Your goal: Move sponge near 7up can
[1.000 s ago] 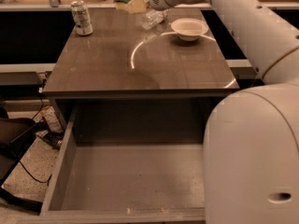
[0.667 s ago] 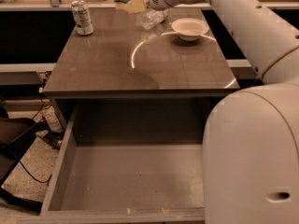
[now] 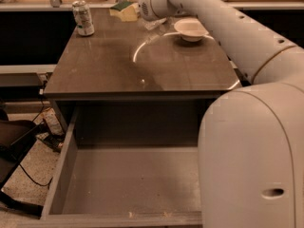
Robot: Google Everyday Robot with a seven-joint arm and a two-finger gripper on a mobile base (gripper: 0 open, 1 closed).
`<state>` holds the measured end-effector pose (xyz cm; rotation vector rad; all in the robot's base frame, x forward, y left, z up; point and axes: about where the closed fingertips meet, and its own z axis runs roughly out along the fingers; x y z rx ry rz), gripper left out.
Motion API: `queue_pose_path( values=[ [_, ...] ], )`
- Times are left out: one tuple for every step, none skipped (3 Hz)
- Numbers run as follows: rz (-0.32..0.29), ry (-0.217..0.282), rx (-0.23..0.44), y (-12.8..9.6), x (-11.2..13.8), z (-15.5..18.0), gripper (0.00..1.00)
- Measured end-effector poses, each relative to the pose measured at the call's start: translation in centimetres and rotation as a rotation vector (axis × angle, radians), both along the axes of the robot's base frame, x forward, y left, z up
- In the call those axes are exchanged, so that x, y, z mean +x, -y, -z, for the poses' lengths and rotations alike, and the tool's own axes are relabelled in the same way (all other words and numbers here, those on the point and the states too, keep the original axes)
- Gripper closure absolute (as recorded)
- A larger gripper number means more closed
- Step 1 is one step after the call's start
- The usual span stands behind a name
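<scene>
The robot's gripper should release the sponge on the brown table (image 3: 105, 30) next to the foot of the 7up can.
The sponge (image 3: 122, 10), dark green on top with pale yellow foam below, is at the far edge of the table, right of the 7up can. The 7up can (image 3: 83, 18) stands upright at the table's far left corner. My gripper (image 3: 134, 10) reaches in from the right at the end of the white arm. It is shut on the sponge's right end, and its fingers are mostly hidden behind the round wrist. About a sponge-length gap lies between the sponge and the can.
A round white bowl (image 3: 191, 29) sits at the far right of the brown table (image 3: 142, 70). A clear plastic item (image 3: 153, 23) lies just under my wrist. An open grey drawer (image 3: 133, 184) juts out below the front edge. My white body fills the lower right.
My gripper has carried the sponge to the left and a little lower, closer to the 7up can. The can and the bowl have not moved.
</scene>
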<state>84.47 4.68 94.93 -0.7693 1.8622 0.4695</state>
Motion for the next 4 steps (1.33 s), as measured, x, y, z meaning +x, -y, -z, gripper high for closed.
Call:
queue_pose_path(
  values=[
    [0.015,0.002,0.004,-1.7,1.6,1.7,1.0],
    [0.009,0.001,0.002,-3.9,3.2,3.0,1.0],
    [0.006,-0.016,0.009,-6.0,4.6,4.8,1.0],
    [0.031,-0.053,0.019,-7.4,5.3,7.0,1.0]
  ],
)
